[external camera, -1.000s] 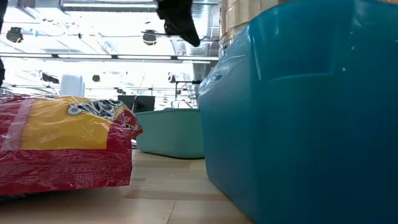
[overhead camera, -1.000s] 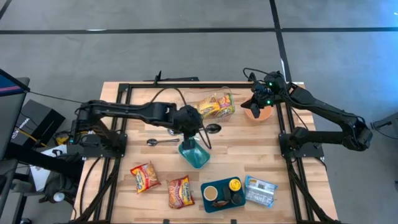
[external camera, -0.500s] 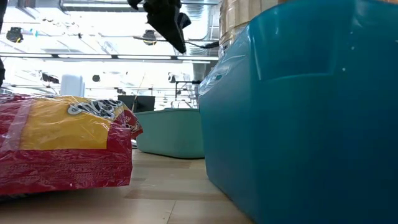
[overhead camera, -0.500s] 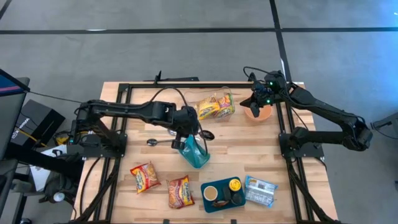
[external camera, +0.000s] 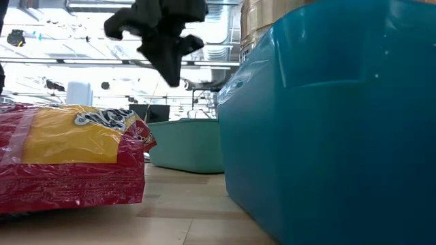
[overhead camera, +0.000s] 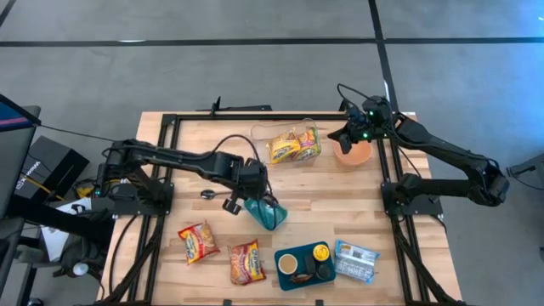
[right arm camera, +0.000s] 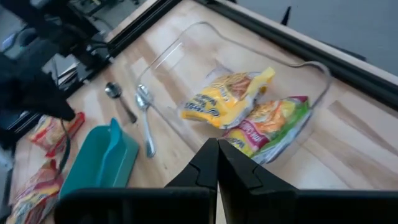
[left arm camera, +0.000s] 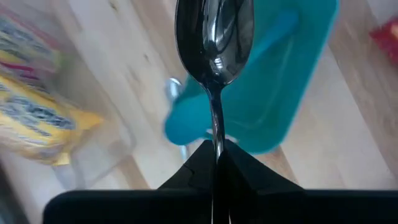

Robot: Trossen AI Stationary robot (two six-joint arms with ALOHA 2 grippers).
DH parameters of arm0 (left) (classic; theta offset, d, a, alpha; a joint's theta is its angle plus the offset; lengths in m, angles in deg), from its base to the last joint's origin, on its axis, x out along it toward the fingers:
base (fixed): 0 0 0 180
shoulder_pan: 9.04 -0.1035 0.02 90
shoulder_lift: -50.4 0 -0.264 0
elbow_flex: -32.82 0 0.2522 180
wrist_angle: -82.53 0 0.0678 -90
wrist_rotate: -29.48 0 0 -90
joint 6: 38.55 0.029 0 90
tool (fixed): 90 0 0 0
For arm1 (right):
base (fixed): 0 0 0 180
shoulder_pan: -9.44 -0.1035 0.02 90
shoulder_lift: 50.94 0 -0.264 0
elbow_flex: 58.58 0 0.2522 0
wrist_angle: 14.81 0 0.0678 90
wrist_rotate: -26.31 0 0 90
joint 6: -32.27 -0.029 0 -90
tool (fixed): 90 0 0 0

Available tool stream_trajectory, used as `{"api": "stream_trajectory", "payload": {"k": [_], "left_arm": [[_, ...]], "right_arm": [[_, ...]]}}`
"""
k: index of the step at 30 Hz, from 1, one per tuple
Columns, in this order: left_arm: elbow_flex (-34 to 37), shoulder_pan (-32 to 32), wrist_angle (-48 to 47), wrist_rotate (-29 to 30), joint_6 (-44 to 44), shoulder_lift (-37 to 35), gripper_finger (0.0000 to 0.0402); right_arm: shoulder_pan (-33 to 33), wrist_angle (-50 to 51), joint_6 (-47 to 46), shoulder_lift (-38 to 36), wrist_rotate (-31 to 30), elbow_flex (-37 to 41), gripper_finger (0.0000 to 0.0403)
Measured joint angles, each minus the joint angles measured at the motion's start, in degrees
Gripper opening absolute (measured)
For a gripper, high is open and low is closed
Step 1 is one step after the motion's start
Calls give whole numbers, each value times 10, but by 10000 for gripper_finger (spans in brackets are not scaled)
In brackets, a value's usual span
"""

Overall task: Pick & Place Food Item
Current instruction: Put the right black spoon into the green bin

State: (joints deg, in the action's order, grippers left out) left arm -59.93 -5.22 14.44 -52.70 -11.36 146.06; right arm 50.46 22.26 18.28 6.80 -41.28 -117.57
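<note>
Next, I release the metal spoon from my left gripper inside the small teal container (overhead camera: 270, 212) (left arm camera: 239, 71), next to the teal spoon lying there.
My left gripper (left arm camera: 216, 157) is shut on a metal spoon (left arm camera: 214, 43) and hangs over the table's middle (overhead camera: 244, 194), above a small teal container (overhead camera: 266, 212) that rests on the wood. The low view shows the gripper as a dark shape (external camera: 165, 47) above that container (external camera: 187, 146). Two noodle packets (overhead camera: 294, 144) lie in a clear glass dish (right arm camera: 186, 46) at the far middle. My right gripper (overhead camera: 347, 138) is shut with nothing in it, beside an orange bowl (overhead camera: 355, 154) at the far right. My left gripper pinches the spoon's handle (left arm camera: 216, 134) between its two fingers, which lie along it. The fingers slant steeply down from above. The spoon's bowl (left arm camera: 214, 37) sticks out beyond the fingertips. The spoon is lifted clear, over the teal container.
Two red snack packets (overhead camera: 197, 240) (overhead camera: 246, 261) lie near the front edge. A teal tray (overhead camera: 299, 264) with a cup and a blue packet (overhead camera: 355, 260) sit at the front right. Another spoon (overhead camera: 210, 194) lies on the wood to the left gripper's left.
My left gripper has sunk and gone toward the table's near left, rolling about its own axis as it went. The spoon has gone with it, away from the glass dish and over the teal container.
</note>
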Motion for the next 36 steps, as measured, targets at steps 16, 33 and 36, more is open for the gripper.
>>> {"api": "stream_trajectory", "payload": {"k": [16, 33, 36], "left_arm": [[98, 34, 136, 62, 76, 7, 16], [99, 61, 159, 113, 101, 80, 10], [99, 61, 164, 113, 101, 77, 28]], "right_arm": [[0, 0, -11, 0, -44, 0, 0], [0, -3, -11, 0, -45, 0, 0], [0, -3, -11, 0, -45, 0, 0]]}}
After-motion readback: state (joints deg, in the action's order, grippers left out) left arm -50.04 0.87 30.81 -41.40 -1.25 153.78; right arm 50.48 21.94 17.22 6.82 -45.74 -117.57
